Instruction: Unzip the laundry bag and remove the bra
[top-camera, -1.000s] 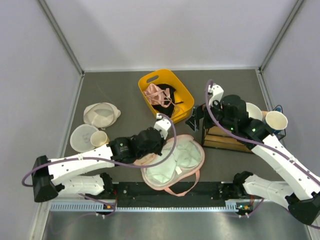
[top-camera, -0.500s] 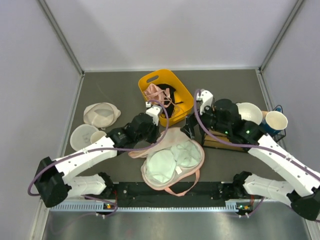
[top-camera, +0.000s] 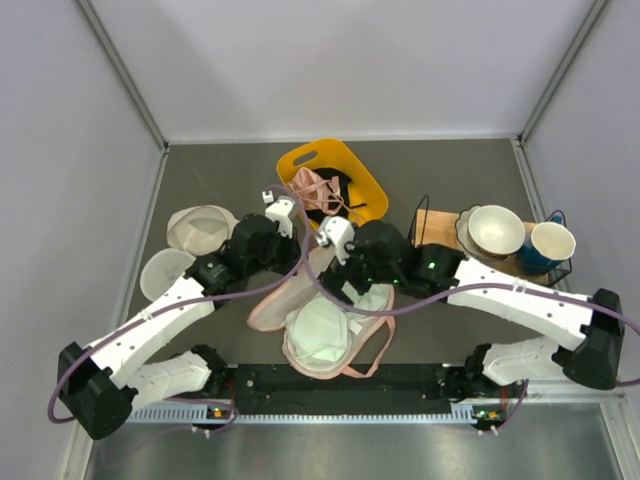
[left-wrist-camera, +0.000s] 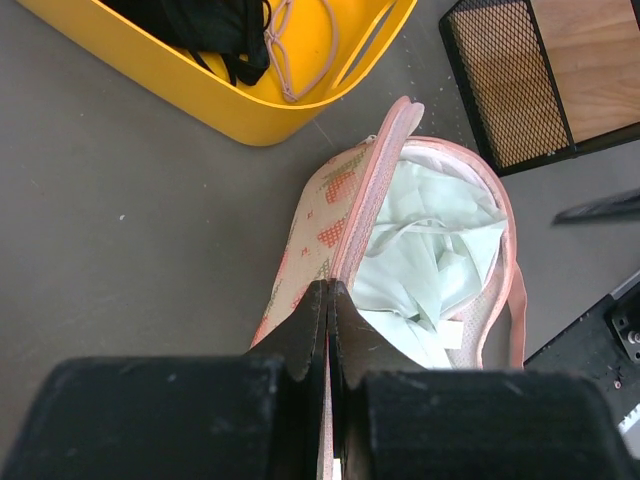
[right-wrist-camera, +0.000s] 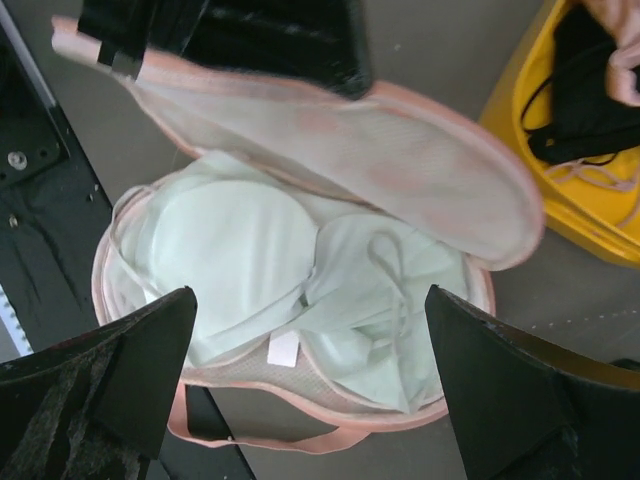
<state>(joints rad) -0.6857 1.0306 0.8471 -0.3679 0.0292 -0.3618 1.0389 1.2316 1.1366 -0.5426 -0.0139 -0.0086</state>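
Note:
I need to close my right gripper on the middle of the white bra (top-camera: 348, 313) (right-wrist-camera: 308, 288), between its cups, so that I can lift the bra out of the laundry bag.
The laundry bag (top-camera: 272, 303) lies near the front edge, unzipped, with its printed lid flap (left-wrist-camera: 322, 215) lifted up and to the left. My left gripper (top-camera: 296, 262) is shut on the flap's pink zip edge (left-wrist-camera: 328, 285). The white bra (top-camera: 320, 330) lies inside the open bag, with its cups and straps showing in the left wrist view (left-wrist-camera: 425, 270) and the right wrist view (right-wrist-camera: 225, 250). My right gripper (top-camera: 345, 290) is open and empty, hovering just above the bra (right-wrist-camera: 310, 345), with the raised flap (right-wrist-camera: 400, 170) beyond it.
A yellow basket (top-camera: 372, 198) behind the bag holds a pink strappy garment (top-camera: 310, 185) and a black garment (top-camera: 335, 197). A wire rack (top-camera: 428, 225) at the right carries a bowl (top-camera: 497, 228) and a cup (top-camera: 553, 243). Pale rounded pieces (top-camera: 203, 228) lie at the left.
My left gripper has pulled the flap up and to the left, baring the bra. My right arm has swung left from the rack to above the open bag.

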